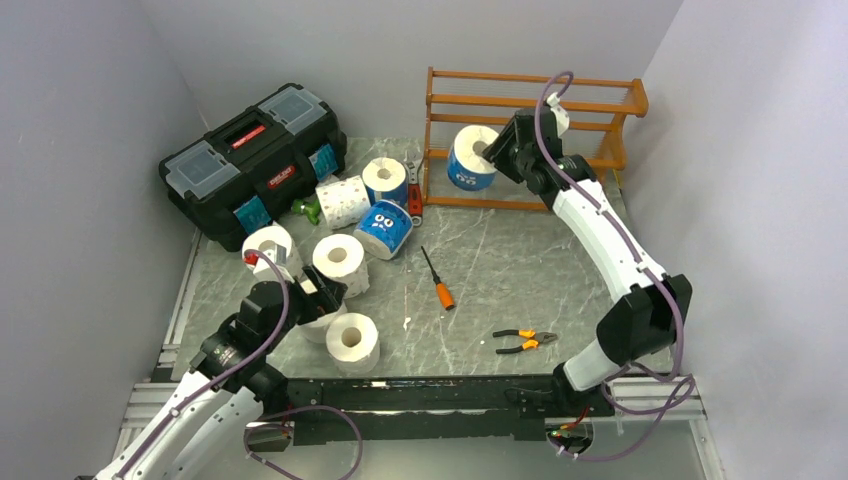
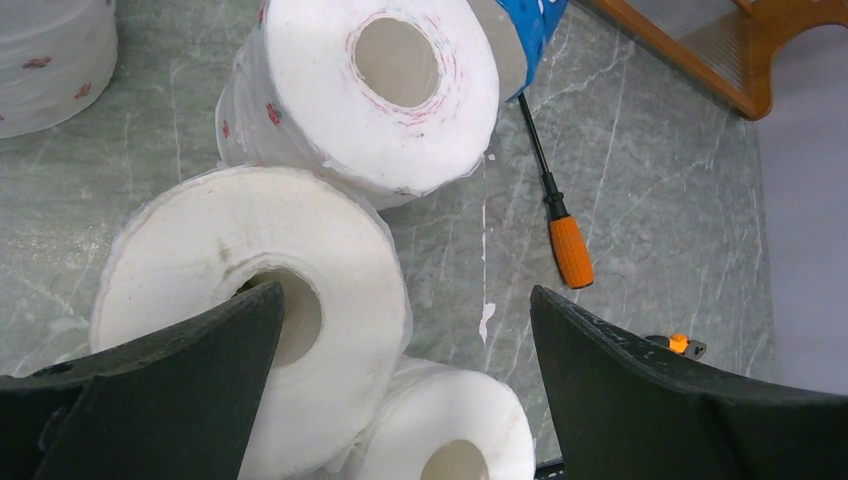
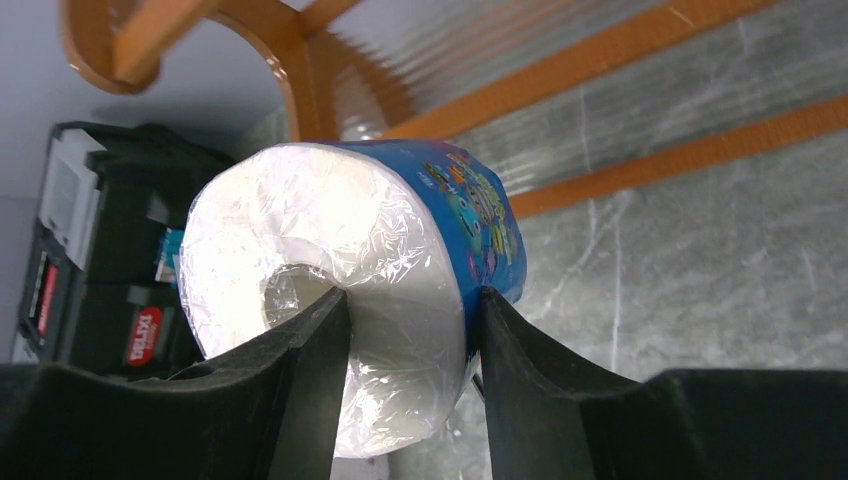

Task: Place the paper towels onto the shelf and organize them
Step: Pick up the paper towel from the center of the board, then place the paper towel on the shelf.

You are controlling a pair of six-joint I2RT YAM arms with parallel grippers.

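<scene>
I will use my right gripper to set the blue-wrapped paper towel roll down on the shelf's end (image 1: 454, 146) (image 3: 385, 108) nearest the black toolbox. The roll now hangs at the shelf's front.
My right gripper (image 1: 497, 150) (image 3: 410, 312) is shut on a blue-wrapped paper towel roll (image 1: 468, 160) (image 3: 400, 215): one finger sits in its core, the other presses its outer wall. It hangs upright, its core facing up, at the left front of the orange-brown shelf (image 1: 530, 105) (image 3: 300, 90). My left gripper (image 1: 325, 290) (image 2: 405, 335) stands wide open over a cluster of white rolls. Its left finger hovers above the core of one roll (image 2: 200, 260), a second roll (image 2: 390, 90) lies beyond, and a third (image 2: 450, 440) is below. More rolls, white (image 1: 340, 258) and blue (image 1: 383, 228), lie mid-left.
A black toolbox (image 1: 255, 160) (image 3: 100, 250) sits at the back left. An orange-handled screwdriver (image 1: 438, 282) (image 2: 568, 248) and pliers (image 1: 525, 341) lie on the grey marbled table (image 1: 520, 260). Grey walls close in on the sides and back.
</scene>
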